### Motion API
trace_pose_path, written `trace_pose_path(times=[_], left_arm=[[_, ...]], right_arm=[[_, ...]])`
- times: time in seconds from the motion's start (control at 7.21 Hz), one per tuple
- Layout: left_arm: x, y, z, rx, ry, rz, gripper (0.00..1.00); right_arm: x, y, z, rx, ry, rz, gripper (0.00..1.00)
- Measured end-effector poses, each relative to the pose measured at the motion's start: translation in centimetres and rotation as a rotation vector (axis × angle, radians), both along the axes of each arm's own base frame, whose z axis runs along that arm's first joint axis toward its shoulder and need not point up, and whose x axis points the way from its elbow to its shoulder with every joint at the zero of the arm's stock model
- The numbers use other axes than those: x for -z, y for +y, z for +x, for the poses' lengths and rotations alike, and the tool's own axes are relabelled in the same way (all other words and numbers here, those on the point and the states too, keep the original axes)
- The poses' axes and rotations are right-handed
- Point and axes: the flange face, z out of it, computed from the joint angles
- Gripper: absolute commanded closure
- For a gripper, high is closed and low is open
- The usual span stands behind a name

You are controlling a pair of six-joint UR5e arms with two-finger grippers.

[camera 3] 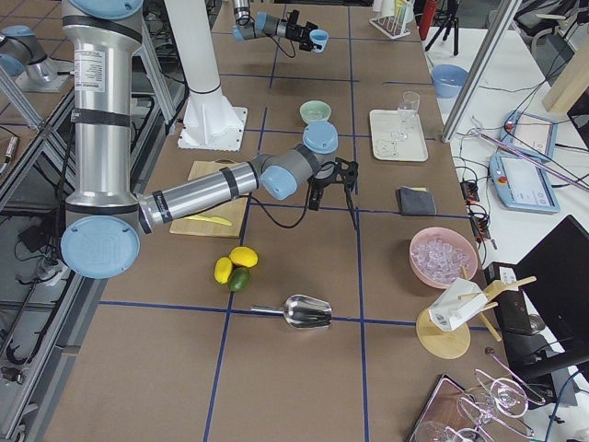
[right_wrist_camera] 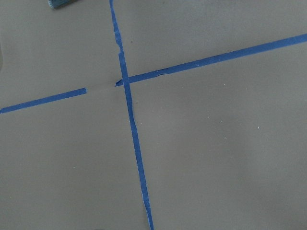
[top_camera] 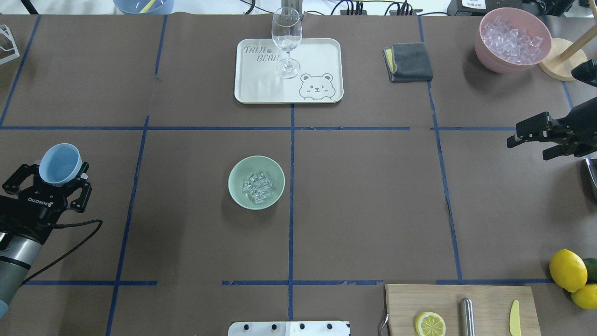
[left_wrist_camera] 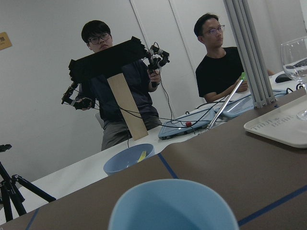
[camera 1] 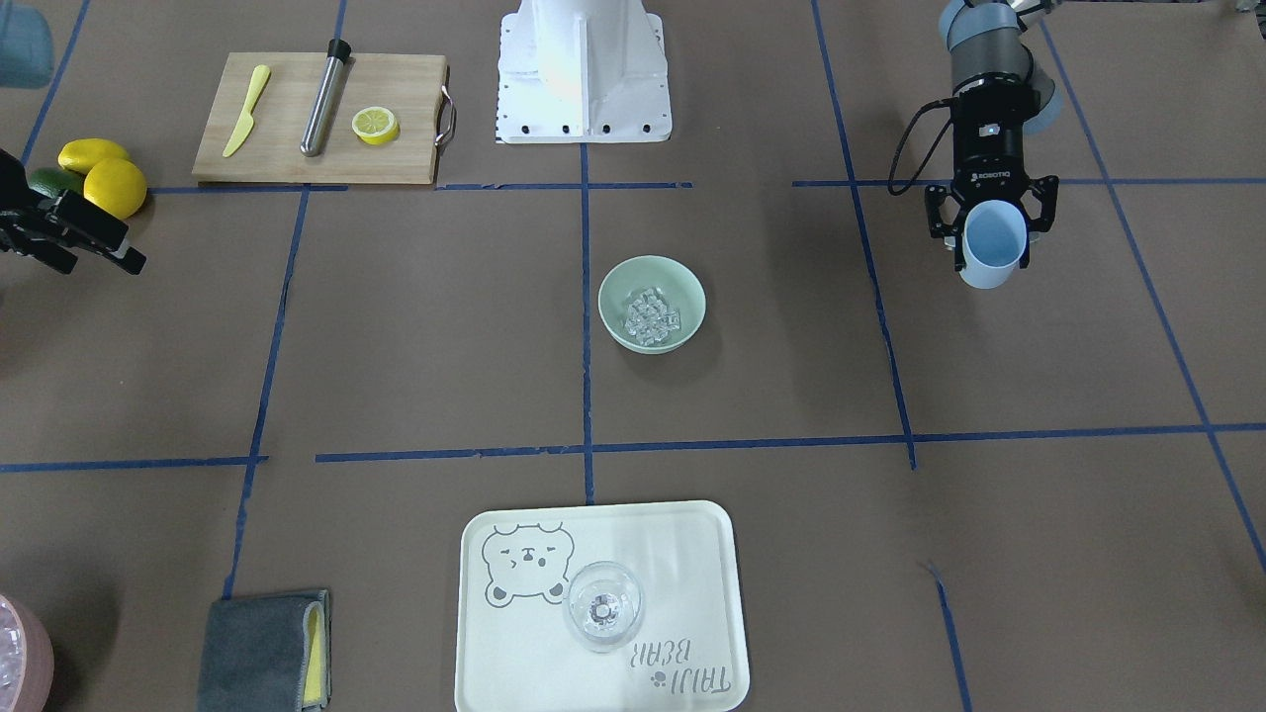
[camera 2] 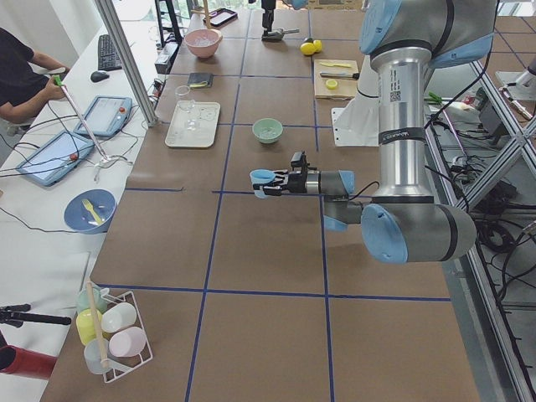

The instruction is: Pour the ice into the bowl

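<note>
My left gripper should put the light blue cup, still held well off beside the bowl, down on the bare table (camera 1: 1035,295) between the long slanting blue tape lines.
The pale mint-green bowl (camera 1: 618,287) (top_camera: 234,173) stands near the middle of the table with a small heap of clear ice cubes (camera 1: 651,316) (top_camera: 257,187) inside it. My left gripper (camera 1: 992,237) (top_camera: 59,169) is shut on a light blue cup (camera 1: 992,255) (top_camera: 59,161), held well off to the bowl's side above the table. The cup looks empty, and its rim fills the bottom of the left wrist view (left_wrist_camera: 172,206). My right gripper (camera 1: 94,265) (top_camera: 529,148) is open and empty, far from the bowl on the other side.
A white tray (top_camera: 322,56) with a clear glass (top_camera: 286,42) lies at the far edge. A pink container of ice (top_camera: 510,39) and a grey cloth (top_camera: 410,61) are far right. A cutting board (camera 1: 287,148) with a lemon half, and lemons (camera 1: 109,178), are near the base.
</note>
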Motion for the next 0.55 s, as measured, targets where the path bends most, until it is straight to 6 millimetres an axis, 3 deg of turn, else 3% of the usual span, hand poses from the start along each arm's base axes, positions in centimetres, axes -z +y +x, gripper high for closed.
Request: trace_pose_path(times=[0.55], left_arm=[[-6.5,0.4,-3.7,-0.009,0.227,-0.143,1.0]], right_arm=[[0.1,0.0,0.1,-0.002,-0.001,0.004,0.0]])
